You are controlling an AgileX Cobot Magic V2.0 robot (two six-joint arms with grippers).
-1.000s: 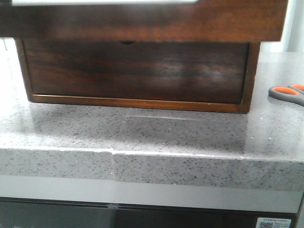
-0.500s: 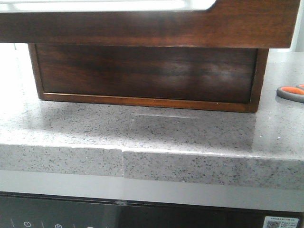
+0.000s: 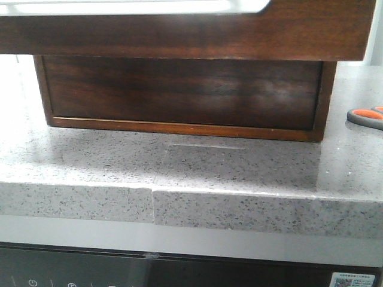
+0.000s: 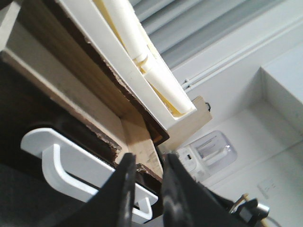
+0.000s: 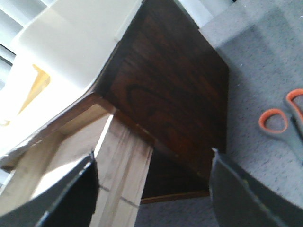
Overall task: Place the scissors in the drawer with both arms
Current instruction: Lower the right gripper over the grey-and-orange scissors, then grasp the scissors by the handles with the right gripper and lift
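Note:
I need to move my right gripper to the scissors next and close it on their grey handles [image 3: 379,124] [image 5: 296,140], between the orange-lined loops and the blades.
The drawer [image 3: 179,30] is pulled out across the top of the front view, its white inside [image 3: 119,6] just showing. The scissors [image 3: 366,116], grey with orange-lined loops, lie flat on the counter at the far right. They also show in the right wrist view [image 5: 279,123]. Neither gripper shows in the front view. My left gripper [image 4: 147,163] has its fingers close together, with nothing held between them and a chipped wooden edge of the drawer [image 4: 142,142] beyond them. My right gripper [image 5: 152,156] is wide open and empty beside the drawer's dark front [image 5: 170,80], left of the scissors.
The dark wooden cabinet [image 3: 179,95] stands on the speckled grey stone counter [image 3: 179,167], which has a seam and a front edge close to me. A white bracket-like part [image 4: 71,161] sits under the wood near my left fingers. A black panel lies below the counter.
From one second ago to half a second ago the drawer front stayed about the same size and the whole view shifted right. Since then nothing has visibly moved. The scissors stay flat on the counter.

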